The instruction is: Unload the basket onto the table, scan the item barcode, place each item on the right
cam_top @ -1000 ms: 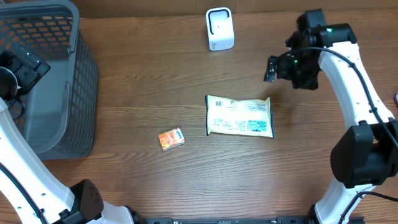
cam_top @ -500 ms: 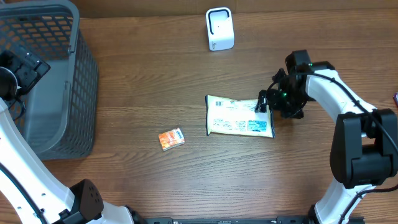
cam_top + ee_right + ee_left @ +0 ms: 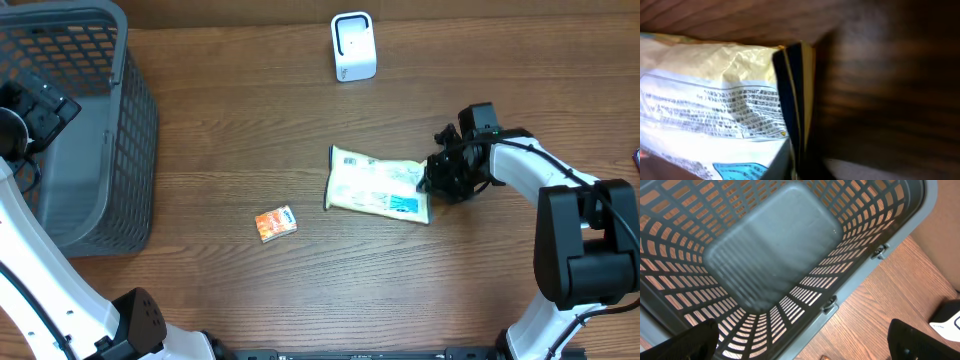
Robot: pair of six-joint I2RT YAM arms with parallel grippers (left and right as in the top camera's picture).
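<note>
The packet, now lying askew mid-table, will be laid flat on the table [image 3: 359,199] by my right gripper, next to the small orange box.
The item is a pale yellow packet [image 3: 375,185] with printed text and a blue patch, lying slightly askew mid-table. My right gripper [image 3: 432,180] is shut on its right sealed edge. In the right wrist view the packet [image 3: 715,100] fills the left half, and its dark seal runs down into the right gripper [image 3: 801,167]. The white scanner [image 3: 352,47] stands upright at the back of the table. My left gripper [image 3: 810,342] hangs open over the grey basket [image 3: 850,275] at far left, with nothing between its fingers. No barcode is readable from here.
A small orange box [image 3: 275,223] lies in front of and left of the packet. The grey mesh basket [image 3: 140,110] takes up the left end of the table. Its inside shows nothing in the left wrist view.
My right arm came down from the back right to the packet's right edge and its jaws shut on it. The packet has shifted a little left and tilted. The left arm has not moved.
</note>
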